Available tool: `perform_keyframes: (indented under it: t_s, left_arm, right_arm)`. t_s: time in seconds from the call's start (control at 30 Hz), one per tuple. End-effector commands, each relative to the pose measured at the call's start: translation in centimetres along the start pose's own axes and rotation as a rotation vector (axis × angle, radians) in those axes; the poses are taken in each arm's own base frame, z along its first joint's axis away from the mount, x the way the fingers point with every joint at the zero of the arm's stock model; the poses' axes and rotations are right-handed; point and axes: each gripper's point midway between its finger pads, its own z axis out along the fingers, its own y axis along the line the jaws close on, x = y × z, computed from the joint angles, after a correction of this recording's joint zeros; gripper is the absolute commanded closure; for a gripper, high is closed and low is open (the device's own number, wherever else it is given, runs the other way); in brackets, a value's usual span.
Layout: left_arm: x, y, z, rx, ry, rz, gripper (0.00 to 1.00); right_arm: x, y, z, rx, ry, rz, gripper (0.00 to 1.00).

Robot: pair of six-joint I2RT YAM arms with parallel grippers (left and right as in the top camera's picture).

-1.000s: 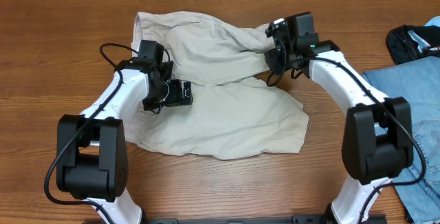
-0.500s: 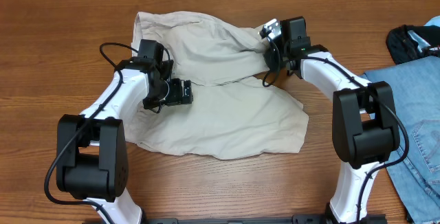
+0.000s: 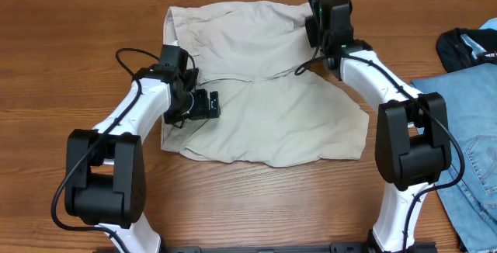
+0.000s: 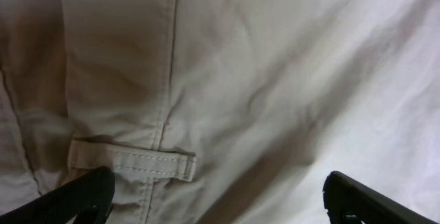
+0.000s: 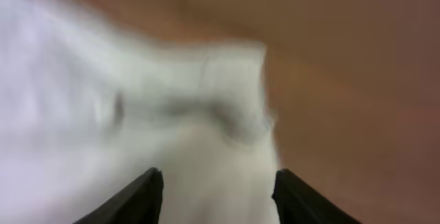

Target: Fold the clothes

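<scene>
The robot's left gripper needs to close on the waistband's near corner [image 3: 165, 147] of the pale beige shorts, on the side nearest the robot's arms.
The pale beige shorts [image 3: 272, 113] lie spread fairly flat across the middle of the wooden table [image 3: 70, 67]. My left gripper [image 3: 208, 104] is open, its fingers wide apart just above the shorts' left part. In the left wrist view [image 4: 220, 203] the fabric [image 4: 275, 80] fills the frame, with a belt loop [image 4: 130, 163] near the left finger. My right gripper [image 3: 314, 19] is at the shorts' far right corner. In the blurred right wrist view [image 5: 213, 200] the pale cloth [image 5: 137, 100] is seen between its fingers, which are apart and no longer hold it.
A blue denim garment [image 3: 466, 129] lies at the right edge of the table. A dark garment [image 3: 464, 47] sits behind it at the far right. Bare wood surrounds the shorts on the left, front and far side.
My right gripper has moved toward the far edge with the shorts' corner, pulling the folded-over upper part open and flat. The whole garment shifted. My left gripper stayed almost still.
</scene>
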Motion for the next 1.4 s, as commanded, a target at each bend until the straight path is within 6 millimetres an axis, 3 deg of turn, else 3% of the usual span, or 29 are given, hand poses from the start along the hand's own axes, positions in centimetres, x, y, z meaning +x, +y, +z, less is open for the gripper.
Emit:
perform_keyframes:
  t_s: [0.0,0.07,0.13,0.2,0.33,0.43,0.63,0.87,1.03,1.13,1.37]
  left_arm:
    - [0.5,-0.1,0.6,0.007,0.022,-0.015,0.00]
    - [0.5,-0.1,0.6,0.007,0.021,-0.015,0.00]
    - [0.5,0.0,0.6,0.004,0.021,-0.015,0.00]
    - [0.5,0.0,0.6,0.004,0.021,-0.015,0.00]
    - [0.9,0.0,0.6,0.001,0.036,-0.019,0.00]
    - [1.0,0.1,0.6,-0.001,0.043,-0.021,0.00]
    - [1.7,0.2,0.5,-0.007,0.068,-0.028,0.00]
    - [2.7,0.4,0.4,-0.016,0.109,-0.038,0.00]
    - [4.2,0.9,0.2,-0.042,0.170,-0.036,0.00]
    - [5.6,2.4,-0.2,-0.127,0.221,-0.044,0.00]
    - [7.3,4.0,-0.9,-0.215,0.288,-0.049,0.00]
  right_arm:
    - [3.6,0.5,-0.1,-0.062,0.133,-0.007,0.40]
    - [5.1,0.6,-0.1,-0.086,0.177,0.004,0.37]
    - [5.2,0.2,0.0,-0.089,0.178,0.029,0.36]
    - [4.4,0.0,0.2,-0.092,0.146,0.038,0.35]
    - [1.2,1.6,0.2,-0.199,0.010,0.071,0.41]
    - [1.0,1.4,0.8,-0.202,-0.005,0.145,0.44]
    - [5.4,2.2,2.9,-0.234,0.122,0.187,0.35]
    - [8.6,2.5,3.0,-0.241,0.239,0.199,0.29]
    - [12.6,3.2,1.5,-0.264,0.412,0.184,0.30]
    - [15.6,3.7,-0.2,-0.279,0.556,0.178,0.31]
    - [18.9,3.2,-4.1,-0.219,0.771,0.274,0.40]
